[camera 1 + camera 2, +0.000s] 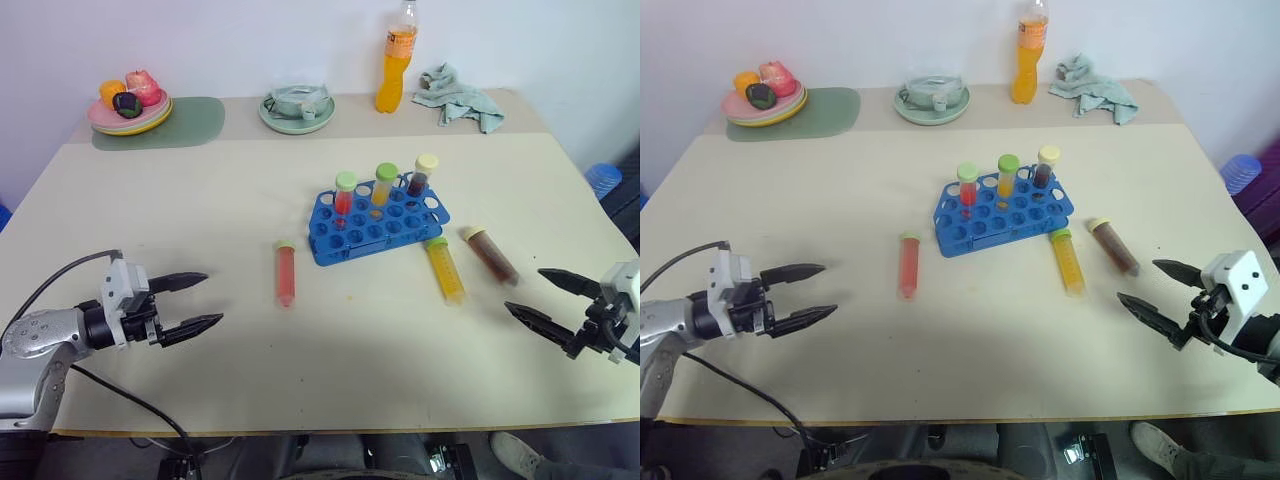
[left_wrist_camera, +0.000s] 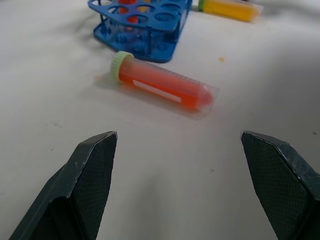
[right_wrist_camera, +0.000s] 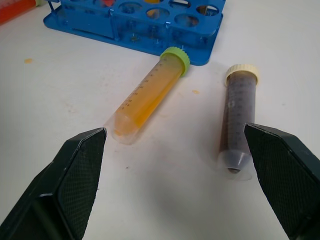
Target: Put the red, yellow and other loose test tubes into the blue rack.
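Note:
Next, I move my right gripper to the dark brown tube beside the yellow tube and close it on the middle of its body [image 1: 491, 256] [image 3: 238, 118].
The blue rack [image 1: 377, 220] stands mid-table with three capped tubes upright in it. A red tube [image 1: 285, 272] with a green cap lies flat left of the rack. A yellow tube [image 1: 445, 268] and a dark brown tube [image 1: 489, 254] lie side by side to the rack's right. My left gripper [image 1: 200, 301] hovers open near the front left, pointing toward the red tube [image 2: 162, 88] and well short of it. At the front right my right gripper [image 1: 533, 296] is open, facing the yellow tube [image 3: 149, 95] and the brown tube [image 3: 239, 116], touching neither.
Along the far edge sit a plate of toy fruit [image 1: 130, 103] on a green mat, a green dish [image 1: 296, 106], an orange drink bottle [image 1: 396, 58] and a crumpled cloth [image 1: 458, 96]. A blue object [image 1: 603, 180] stands off the table's right side.

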Controlling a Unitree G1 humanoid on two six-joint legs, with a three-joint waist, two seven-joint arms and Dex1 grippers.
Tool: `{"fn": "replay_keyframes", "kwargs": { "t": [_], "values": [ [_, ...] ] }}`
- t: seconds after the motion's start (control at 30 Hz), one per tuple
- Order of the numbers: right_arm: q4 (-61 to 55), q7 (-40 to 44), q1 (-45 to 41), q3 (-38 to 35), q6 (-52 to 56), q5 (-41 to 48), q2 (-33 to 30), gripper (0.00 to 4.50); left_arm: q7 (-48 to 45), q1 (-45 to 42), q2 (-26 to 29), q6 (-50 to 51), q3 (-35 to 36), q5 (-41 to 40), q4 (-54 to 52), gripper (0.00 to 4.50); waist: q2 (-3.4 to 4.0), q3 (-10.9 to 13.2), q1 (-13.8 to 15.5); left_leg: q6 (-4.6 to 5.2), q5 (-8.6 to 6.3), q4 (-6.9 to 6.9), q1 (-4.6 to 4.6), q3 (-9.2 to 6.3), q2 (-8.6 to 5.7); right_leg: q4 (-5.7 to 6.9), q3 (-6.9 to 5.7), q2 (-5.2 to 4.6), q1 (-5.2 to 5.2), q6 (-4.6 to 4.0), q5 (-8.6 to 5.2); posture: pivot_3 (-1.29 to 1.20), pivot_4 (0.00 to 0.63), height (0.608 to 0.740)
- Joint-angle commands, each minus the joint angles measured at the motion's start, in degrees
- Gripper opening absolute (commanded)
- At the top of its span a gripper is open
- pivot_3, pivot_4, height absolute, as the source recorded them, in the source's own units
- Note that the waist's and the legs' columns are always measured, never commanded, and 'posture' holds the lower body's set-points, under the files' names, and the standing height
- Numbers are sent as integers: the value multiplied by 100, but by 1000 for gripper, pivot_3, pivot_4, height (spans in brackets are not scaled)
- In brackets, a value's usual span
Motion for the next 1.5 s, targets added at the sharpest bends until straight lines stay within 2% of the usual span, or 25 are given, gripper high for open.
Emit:
{"fn": "replay_keyframes", "kwargs": {
  "t": [0.03,0.47,1.03,1.3,1.4,1.5],
  "values": [
    [-59,71,-10,-244,-46,6,-96,4500,-97,36,112,72,145,-71,-109,4031,0,0,0,0,0,0,0,0,0,0,0,0,0,0,0,0,150,739],
    [303,236,27,-165,-424,-196,54,4500,-898,-207,66,79,-2,-358,-46,4031,0,0,-1,0,0,0,0,0,0,-1,-2,0,1,0,0,0,150,739],
    [1480,689,-203,-22,-1344,-422,95,4500,-1167,-361,93,132,-40,-295,36,4031,1,0,-3,1,0,1,1,0,0,-1,-2,0,2,0,0,0,150,739],
    [1896,245,-1238,474,-454,-537,-270,4500,-861,-1246,-221,207,-469,-325,-330,4031,2,0,-3,1,1,10,2,0,0,1,-3,1,3,2,3,0,150,739],
    [1983,-24,-1895,835,321,-561,-484,4500,-710,-1518,-383,356,-705,-356,-571,4031,4,1,-19,4,3,9,2,1,0,1,-2,2,2,3,4,0,150,739],
    [1759,-718,-2470,1210,1364,-753,-678,4500,-647,-1679,-433,453,-857,-306,-672,4031,7,1,-26,11,8,7,1,1,1,2,-2,5,-2,4,4,0,150,739]
  ]
}}
